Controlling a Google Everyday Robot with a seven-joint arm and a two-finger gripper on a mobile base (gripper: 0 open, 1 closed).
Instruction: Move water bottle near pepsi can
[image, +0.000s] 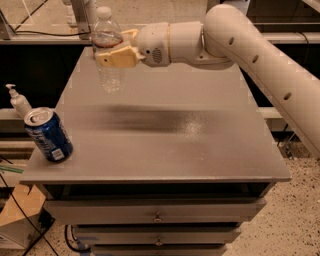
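Observation:
Next, my gripper sets the water bottle down on the grey table (95, 130) next to the pepsi can and slightly behind it.
The water bottle (108, 49) is clear plastic with a white cap and a dark band near its top. It hangs upright in the air above the far left part of the grey table (165, 135). My gripper (114, 51) comes in from the right and is shut on the bottle's middle, its yellowish fingers (116, 58) wrapped round it. The pepsi can (48, 135) is blue with a silver top and stands at the table's front left corner, well below and in front of the bottle.
A small white pump dispenser bottle (19, 102) stands just left of the table, behind the can. The table has drawers (157, 216) below its front edge. My white arm (260, 65) spans the right side above the table.

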